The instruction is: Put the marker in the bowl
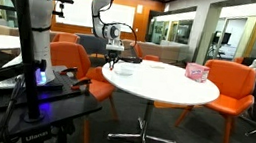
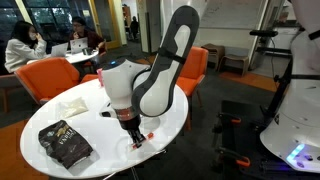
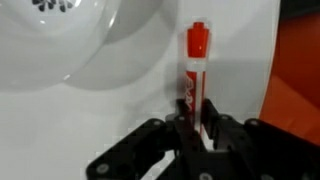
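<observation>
Next, I need to lift the marker and carry it over the small white bowl (image 1: 126,69) (image 3: 52,8); it's too early to open my gripper, as the marker is still beside the bowl.
The marker (image 3: 196,60) is white with a red cap and points away from me in the wrist view, close to the table's edge. My gripper (image 3: 197,125) has its two black fingers closed against the marker's lower barrel. The small white bowl (image 3: 60,40) sits just to the left of the marker, apart from it. In an exterior view the gripper (image 1: 115,54) hangs low over the near-left part of the round white table (image 1: 161,86), beside the bowl (image 1: 124,70). In an exterior view the gripper (image 2: 133,136) is at the table surface, with the red cap (image 2: 150,137) beside it.
A pink patterned box (image 1: 197,73) stands at the far side of the table. A dark patterned bag (image 2: 65,145) lies on the table. Orange chairs (image 1: 229,88) surround the table. People sit at another table (image 2: 60,45) behind.
</observation>
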`<state>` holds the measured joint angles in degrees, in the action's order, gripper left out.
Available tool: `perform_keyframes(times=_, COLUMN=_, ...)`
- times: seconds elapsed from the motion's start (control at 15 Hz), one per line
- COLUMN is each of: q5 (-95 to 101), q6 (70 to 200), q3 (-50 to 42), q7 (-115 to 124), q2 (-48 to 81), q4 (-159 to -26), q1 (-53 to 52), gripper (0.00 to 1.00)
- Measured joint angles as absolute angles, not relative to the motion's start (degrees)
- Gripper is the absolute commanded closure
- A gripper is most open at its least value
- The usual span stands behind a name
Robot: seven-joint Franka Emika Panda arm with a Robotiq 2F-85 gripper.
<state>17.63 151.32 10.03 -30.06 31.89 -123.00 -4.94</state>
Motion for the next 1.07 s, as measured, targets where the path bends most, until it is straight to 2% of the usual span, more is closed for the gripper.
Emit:
perform_keyframes(times=0.07, q5=17.6, q6=151.2, q3=10.0, q7=-30.1, q2=31.9, q4=-123.0, q1=-5.0, gripper=0.95)
perform_keyframes(times=0.47, q5=14.0, q6=151.1, q3=12.2, q7=-30.3, q2=30.5, q4=-122.7, q1=-2.3, gripper=0.95)
perform_keyframes(times=0.8, q5=5.9, q6=151.0, q3=16.9, q7=-35.2, q2=23.6, q4=-124.4, q1=3.5, gripper=0.95)
perform_keyframes(times=1.07, q5=0.1, q6=151.0, q3=17.3, q7=-42.4, q2=18.6, q4=-126.4, q1=7.9, gripper=0.95)
